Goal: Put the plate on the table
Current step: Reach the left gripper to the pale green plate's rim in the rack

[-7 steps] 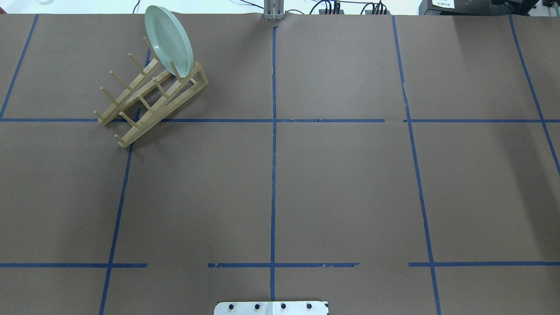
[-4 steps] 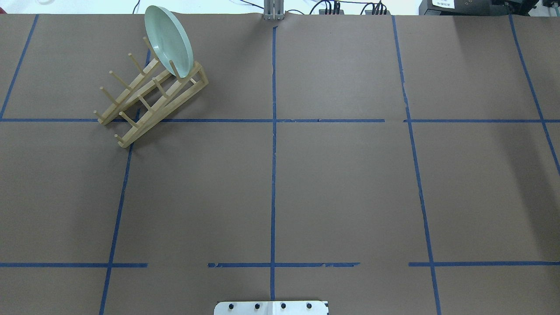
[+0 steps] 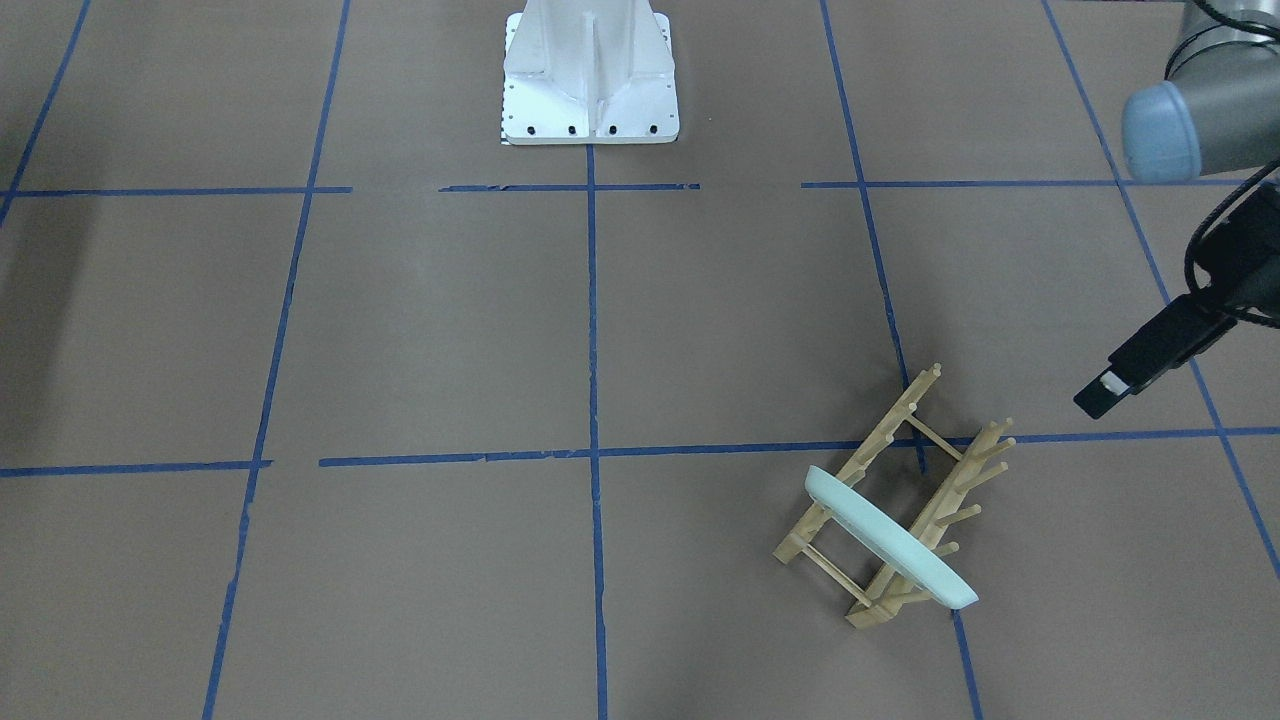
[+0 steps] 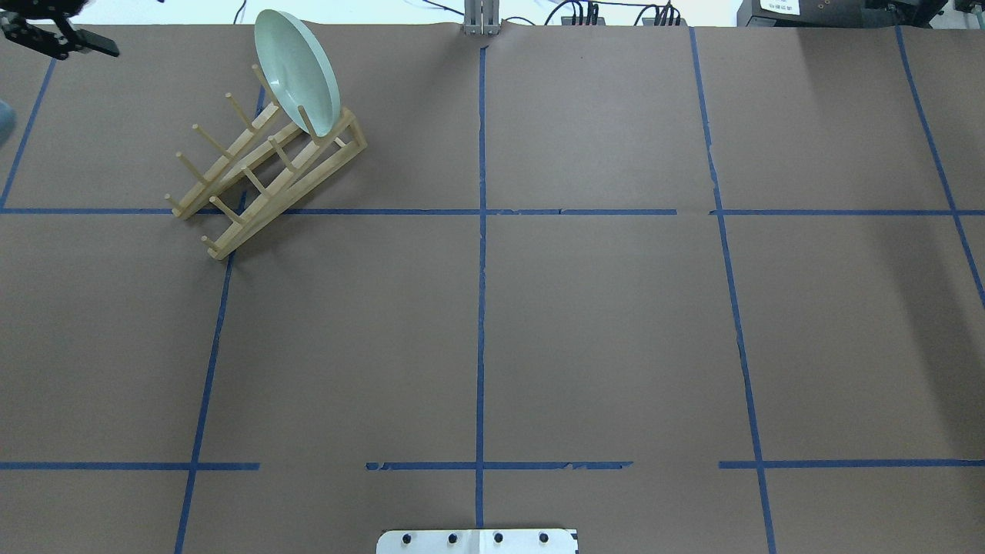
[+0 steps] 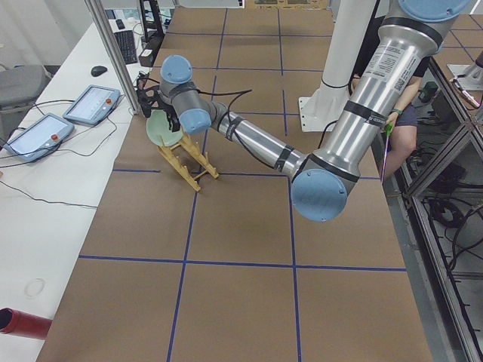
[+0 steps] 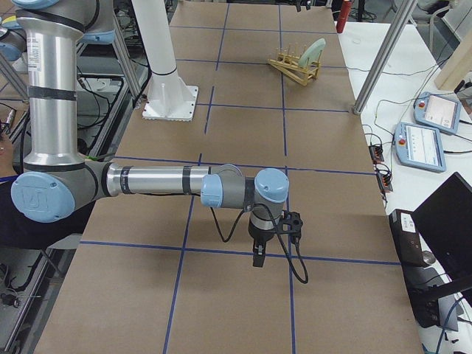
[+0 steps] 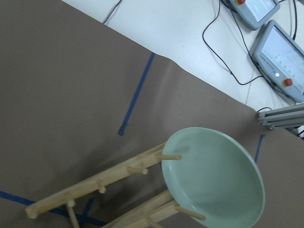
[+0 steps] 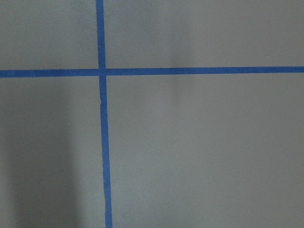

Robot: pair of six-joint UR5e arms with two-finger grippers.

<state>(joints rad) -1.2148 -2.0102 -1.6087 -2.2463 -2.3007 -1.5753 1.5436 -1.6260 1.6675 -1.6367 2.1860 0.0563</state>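
Observation:
I need to next move my left gripper to the middle of the pale green plate's upper rim (image 3: 901, 539) (image 7: 261, 183), above the wooden peg rack, and close it there.
The pale green plate (image 4: 296, 73) stands on edge in the far end slot of the wooden peg rack (image 4: 254, 169), at the table's (image 4: 600, 323) far left. It also shows in the front view (image 3: 890, 540) and fills the lower right of the left wrist view (image 7: 213, 183). My left gripper (image 4: 108, 51) hangs above the table, apart from the rack and left of it, pointing toward the plate (image 3: 1098, 395); I cannot tell whether it is open. My right gripper (image 6: 254, 258) shows only in the right side view, high above the table.
The white robot base (image 3: 590, 80) sits at the table's near edge. Teach pendants (image 5: 90, 102) and cables lie on the white bench beyond the far edge. A metal post (image 4: 481, 19) stands at the far edge's middle.
My left gripper has come into the overhead view at the top left corner; it was out of view before. The plate and the rack have not moved.

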